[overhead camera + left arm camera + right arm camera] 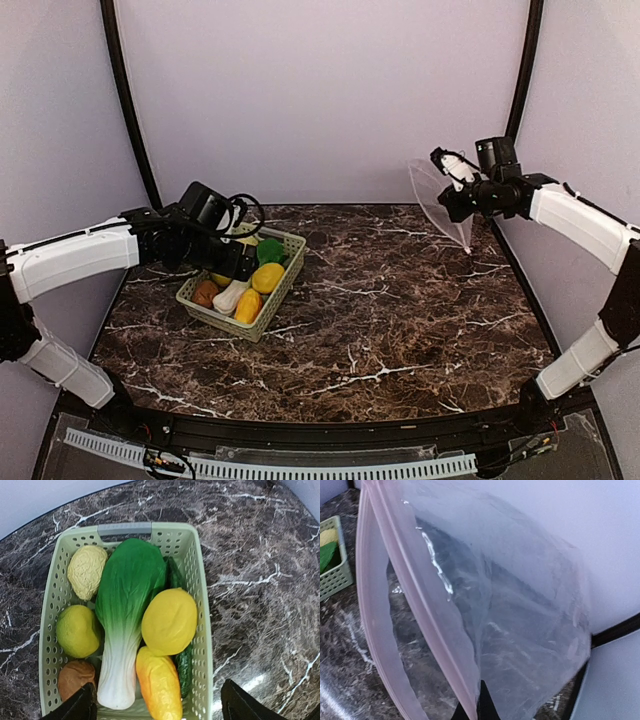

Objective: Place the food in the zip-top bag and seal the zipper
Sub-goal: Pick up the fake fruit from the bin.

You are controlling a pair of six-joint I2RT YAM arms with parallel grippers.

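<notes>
The left gripper needs to next close around the middle of the yellow round piece (pixel 268 277) (pixel 169 622), between the bok choy and the side of the light green basket.
The food lies in a light green basket (pixel 283 285): a bok choy (pixel 125 615), a yellow round piece (pixel 169 621), an orange-yellow piece (pixel 160 685), a lime-yellow piece (pixel 77 631), a brown potato (pixel 74 677) and a pale knobbly piece (pixel 86 570). My left gripper (pixel 157 707) is open above the basket, its fingers (pixel 80 705) still well clear of the food. My right gripper (pixel 452 180) is shut on the zip-top bag (pixel 440 200), holding it in the air at the back right. In the right wrist view the bag (pixel 520 615) hangs with its mouth open, the pink zipper (pixel 415 595) parted.
A dark green cucumber-like piece (pixel 184 662) lies against the basket's right wall. The basket (pixel 200 580) sits on the dark marble table (pixel 400 320) at the left. A black frame post (pixel 520 70) stands behind the right arm.
</notes>
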